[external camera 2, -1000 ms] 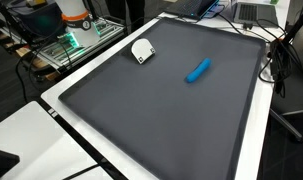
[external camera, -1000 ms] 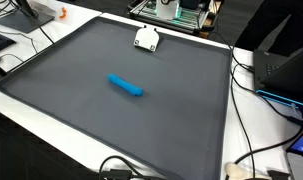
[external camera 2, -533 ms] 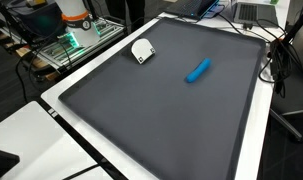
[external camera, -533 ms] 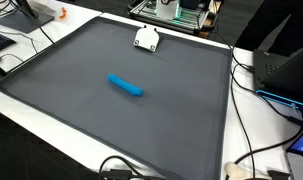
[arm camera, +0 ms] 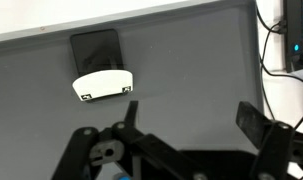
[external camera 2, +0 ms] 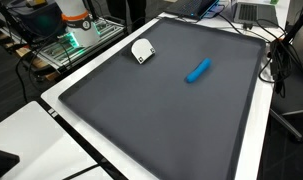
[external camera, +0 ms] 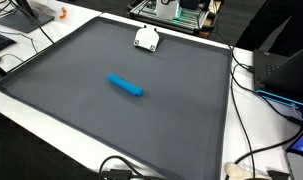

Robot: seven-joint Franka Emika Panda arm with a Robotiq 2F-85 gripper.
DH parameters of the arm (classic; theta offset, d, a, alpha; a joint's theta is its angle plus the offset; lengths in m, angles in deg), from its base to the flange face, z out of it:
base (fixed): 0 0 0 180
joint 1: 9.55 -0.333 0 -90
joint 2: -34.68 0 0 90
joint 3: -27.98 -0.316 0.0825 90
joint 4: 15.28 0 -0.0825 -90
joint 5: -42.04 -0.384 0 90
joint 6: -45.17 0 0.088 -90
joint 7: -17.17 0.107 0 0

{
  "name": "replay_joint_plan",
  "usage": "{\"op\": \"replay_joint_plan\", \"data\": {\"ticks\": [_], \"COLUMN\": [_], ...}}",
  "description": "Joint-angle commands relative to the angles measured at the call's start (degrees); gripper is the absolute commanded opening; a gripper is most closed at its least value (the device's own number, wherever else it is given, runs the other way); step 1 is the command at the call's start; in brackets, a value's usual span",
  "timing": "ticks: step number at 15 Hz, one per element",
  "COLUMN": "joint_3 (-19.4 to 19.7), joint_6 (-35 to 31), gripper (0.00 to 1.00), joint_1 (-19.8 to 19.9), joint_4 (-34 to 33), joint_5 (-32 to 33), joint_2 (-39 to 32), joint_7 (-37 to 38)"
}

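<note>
The top edge (external camera: 148, 30) (arm camera: 103, 75) of the white rounded object, held up in the black stand near the mat's far edge, will be gripped by my gripper.
My gripper (arm camera: 191, 115) shows only in the wrist view. Its two dark fingers are spread wide with nothing between them, high above the dark grey mat (arm camera: 181, 60). A white rounded object (arm camera: 102, 84) stands above the mat beyond the fingers, held up in a black stand. It shows in both exterior views near the mat's far edge (external camera: 145, 39) (external camera 2: 142, 50). A blue cylinder lies near the middle of the mat in both exterior views (external camera: 126, 86) (external camera 2: 198, 71). The gripper itself is out of both exterior views.
The mat (external camera: 81, 110) sits on a white table (external camera 2: 31, 125). Cables (external camera: 253, 110) run along one side, with laptops and screens (external camera: 286, 65) beside them. A green-lit base and an orange object (external camera 2: 76, 25) stand past the mat's far edge.
</note>
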Motion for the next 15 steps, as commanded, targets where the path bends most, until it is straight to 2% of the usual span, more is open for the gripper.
{"op": "replay_joint_plan", "data": {"ticks": [1,9,12,13,15], "joint_3": [0.36,-1.54,-2.44,-1.10,-1.17], "joint_6": [-6.31,-21.02,-25.65,-22.92,-23.26], "gripper": [1.00,1.00,1.00,1.00,1.00], "joint_1": [1.29,3.79,4.10,3.35,3.25], "joint_4": [7.36,16.45,18.02,16.51,16.58], "joint_5": [-4.81,-7.60,-7.44,-5.97,-5.86], "joint_2": [1.32,0.43,-2.23,-0.99,-1.55], "joint_7": [5.37,23.04,30.61,26.95,27.46]}}
